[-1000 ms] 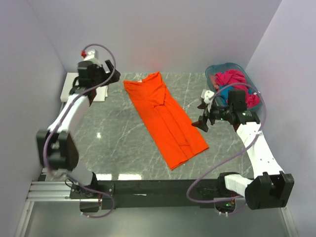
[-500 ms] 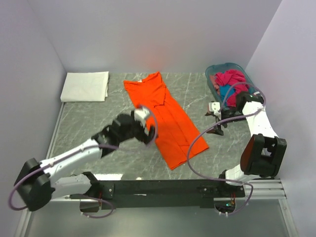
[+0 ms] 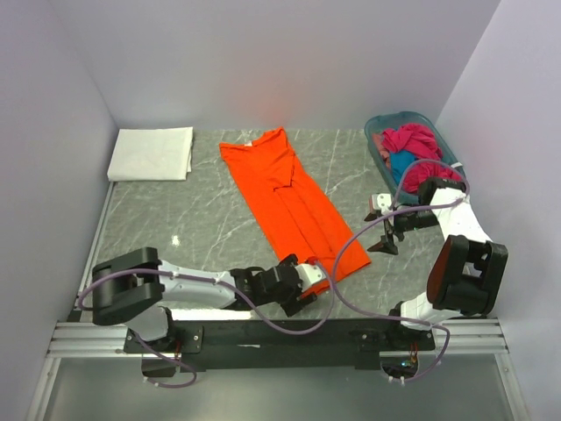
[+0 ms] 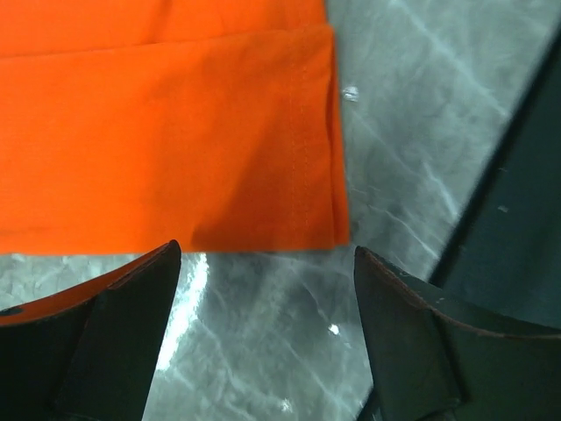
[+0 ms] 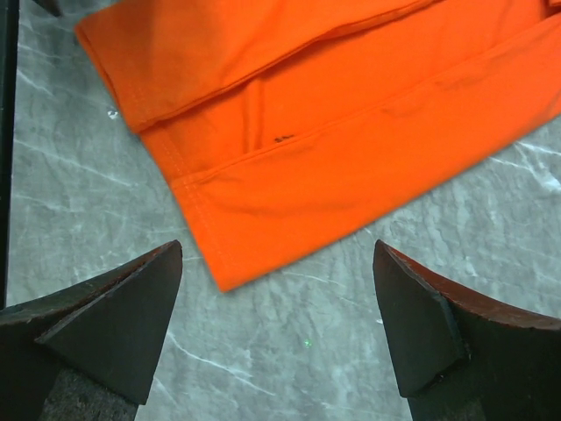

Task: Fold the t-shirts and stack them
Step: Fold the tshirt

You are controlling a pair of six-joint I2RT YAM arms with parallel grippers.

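The orange t-shirt will have its hem corner on the basket side [image 3: 368, 261] [image 5: 225, 282] gripped by my right gripper, so that I can then fold the hem up.
A bright orange t-shirt [image 3: 294, 206], folded lengthwise, lies flat and diagonal across the marble table. My left gripper [image 3: 308, 288] is open and empty, low over the table just off the shirt's near hem corner [image 4: 336, 235]. In the left wrist view its fingers [image 4: 114, 333] frame bare marble below the hem. My right gripper [image 3: 379, 226] is open and empty beside the hem's right corner [image 5: 219, 282]. A folded white t-shirt [image 3: 151, 153] lies at the back left. Magenta [image 3: 412, 140] and blue [image 3: 401, 162] t-shirts are heaped in the basket.
The teal plastic basket [image 3: 379, 125] stands at the back right against the wall. The black rail [image 3: 263, 333] runs along the table's near edge, right in front of the left gripper. Walls close in the left, back and right sides.
The left arm swung from the back left over the white shirt down to the orange shirt's near hem. The right gripper moved from mid-right to the hem's right corner. The orange shirt has not moved.
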